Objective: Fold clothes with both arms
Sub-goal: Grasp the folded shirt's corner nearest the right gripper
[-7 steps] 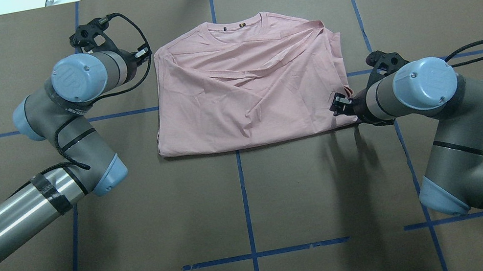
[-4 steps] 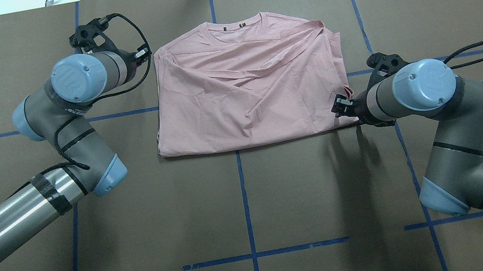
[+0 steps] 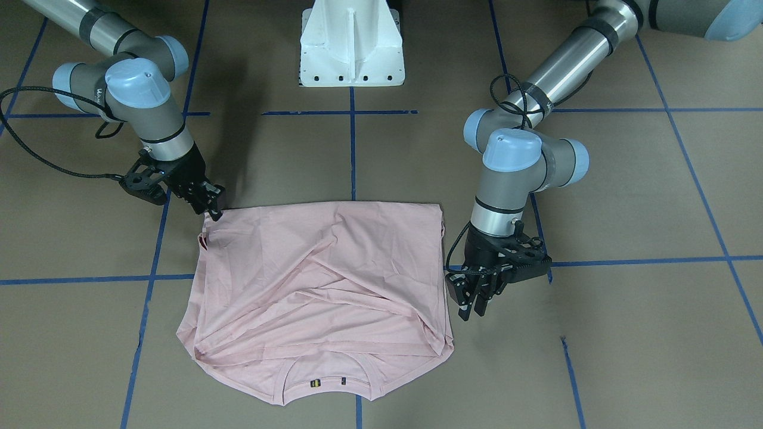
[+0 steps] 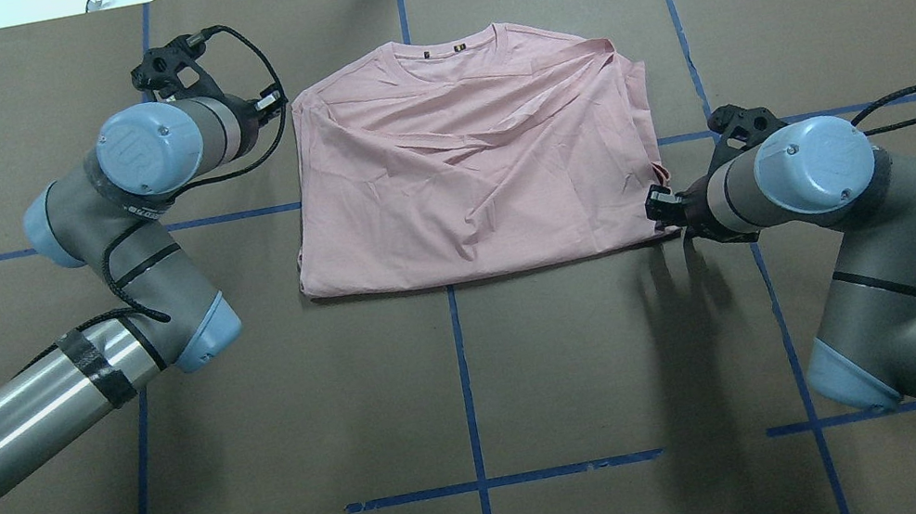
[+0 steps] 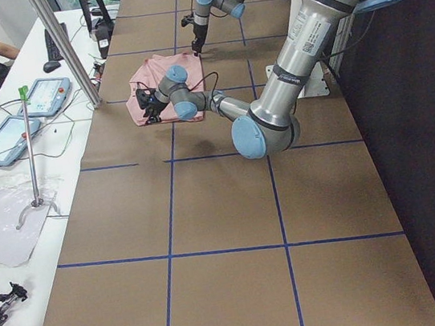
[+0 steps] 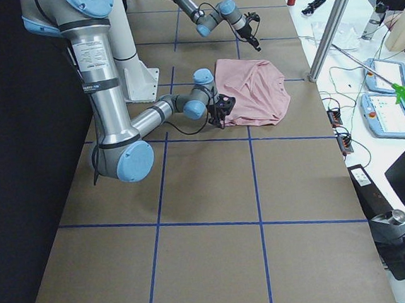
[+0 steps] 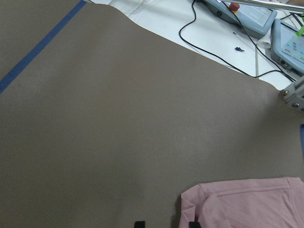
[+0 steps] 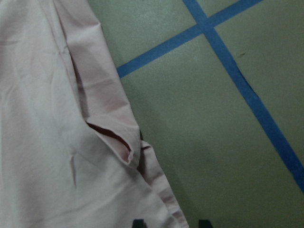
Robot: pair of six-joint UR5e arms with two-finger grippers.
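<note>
Next, the right gripper releases the pale pink T-shirt on the bare brown table [image 3: 272, 148] near the white pedestal base.
The pale pink T-shirt [image 4: 471, 170] lies folded on the brown table, collar at the far edge; its print is hidden. It also shows in the front view [image 3: 322, 280]. My left gripper [image 3: 475, 310] hangs just off the shirt's left edge near the shoulder, open and empty. Its wrist view shows the shirt corner [image 7: 247, 204] beside one fingertip. My right gripper [image 3: 213, 211] sits at the shirt's near right corner, fingers apart. In its wrist view the hem [image 8: 47, 118] lies between the fingertips.
The white pedestal base [image 3: 351, 42] stands at the robot's side of the table. Blue tape lines [image 4: 466, 387] cross the brown cover. A side bench with control pendants [image 5: 46, 94], a metal post and an operator lies beyond the far edge.
My right gripper has shifted a little to the right, outward from the shirt's corner. The left arm and the shirt have not moved.
</note>
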